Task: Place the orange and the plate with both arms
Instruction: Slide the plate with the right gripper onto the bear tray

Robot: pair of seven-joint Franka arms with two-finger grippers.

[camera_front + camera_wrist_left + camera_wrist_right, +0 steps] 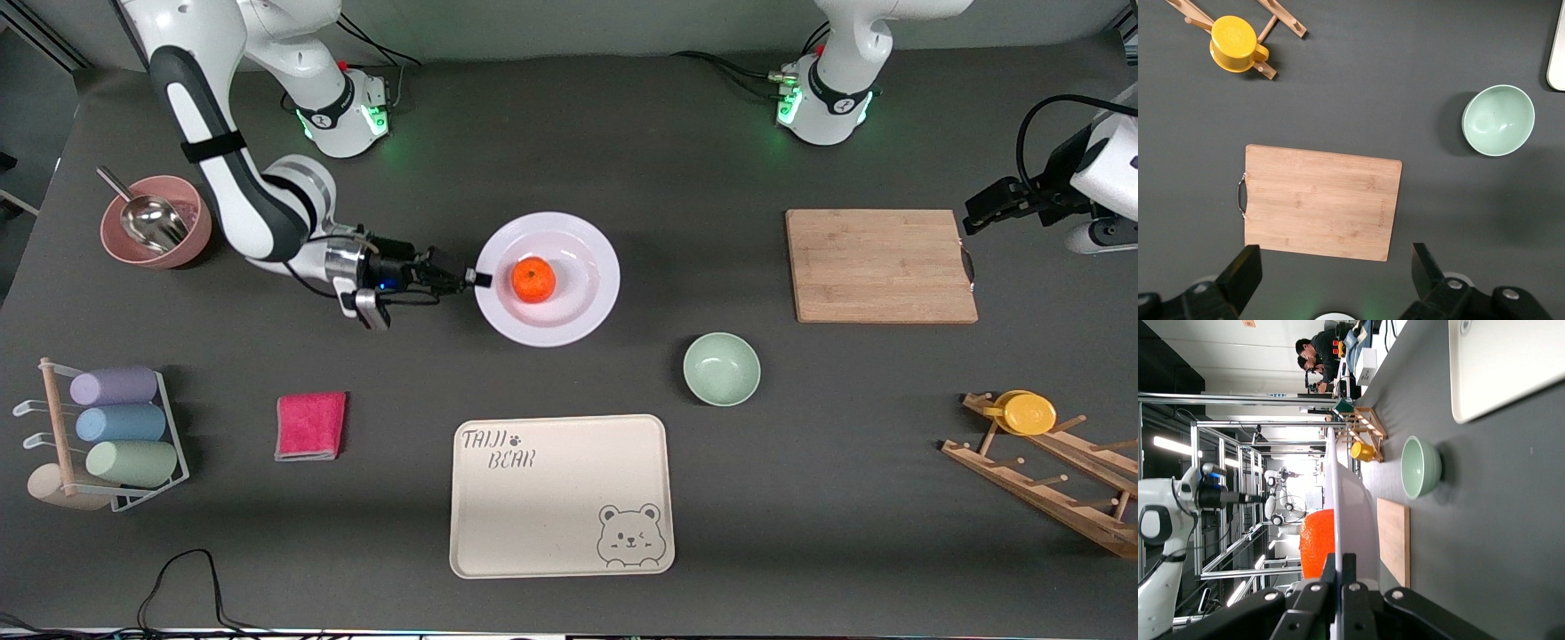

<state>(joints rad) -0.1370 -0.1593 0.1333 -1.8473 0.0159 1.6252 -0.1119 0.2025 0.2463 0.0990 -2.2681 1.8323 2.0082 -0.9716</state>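
Note:
My right gripper needs to release the pale plate on the middle of the cream bear tray [556,498], partly covering the bear drawing.
The orange [533,279] sits in the middle of the pale plate [582,307], at the table's centre. My right gripper [478,279] is shut on the plate's rim at the edge toward the right arm's end. In the right wrist view the plate [1351,513] runs edge-on between the fingers, with the orange [1317,543] on it. My left gripper [978,213] is open and empty, up in the air at the left arm's end of the wooden cutting board [880,265]. In the left wrist view its fingers [1245,275] are spread wide over the table beside the board [1319,201].
A mint-green bowl [721,368] stands nearer the front camera than the plate, with the cream bear tray [560,494] nearer still. A pink cloth [310,426], a cup rack [107,436], a pink bowl with a scoop [156,222] and a wooden rack with a yellow cup [1027,413] line the ends.

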